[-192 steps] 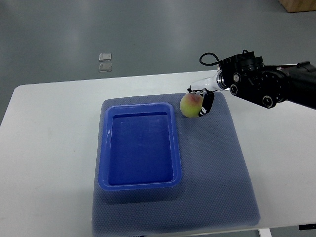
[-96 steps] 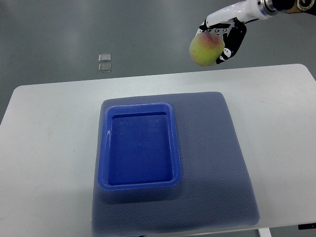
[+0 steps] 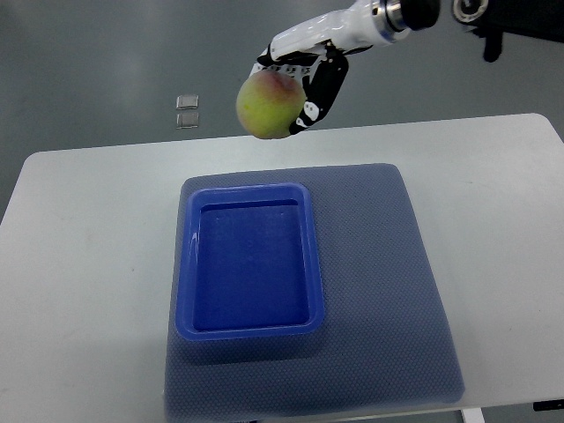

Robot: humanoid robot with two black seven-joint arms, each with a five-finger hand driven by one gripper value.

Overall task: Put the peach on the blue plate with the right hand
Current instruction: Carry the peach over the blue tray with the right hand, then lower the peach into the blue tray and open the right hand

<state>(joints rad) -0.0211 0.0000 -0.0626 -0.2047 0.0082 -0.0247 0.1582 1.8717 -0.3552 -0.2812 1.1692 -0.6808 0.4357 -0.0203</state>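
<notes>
The robot's right gripper should release the peach in the far half of the blue plate (image 3: 258,232), close to the plate's far rim. The peach is high above the plate now.
My right hand (image 3: 300,84) comes in from the top right and is shut on a yellow-green peach (image 3: 269,106) with a red blush. It holds the peach high in the air, above the far half of the blue plate. The blue plate (image 3: 248,328) is a shallow rectangular tray, empty, lying on a grey-blue mat (image 3: 379,282) in the middle of the white table. The left arm is out of view.
The white table (image 3: 88,264) extends to the left and right of the mat. Two small clear squares (image 3: 187,110) lie on the grey floor beyond the table.
The right hand lifted the peach off the mat beside the plate's far right corner, raised it high, then carried it leftward toward the plate's far side.
</notes>
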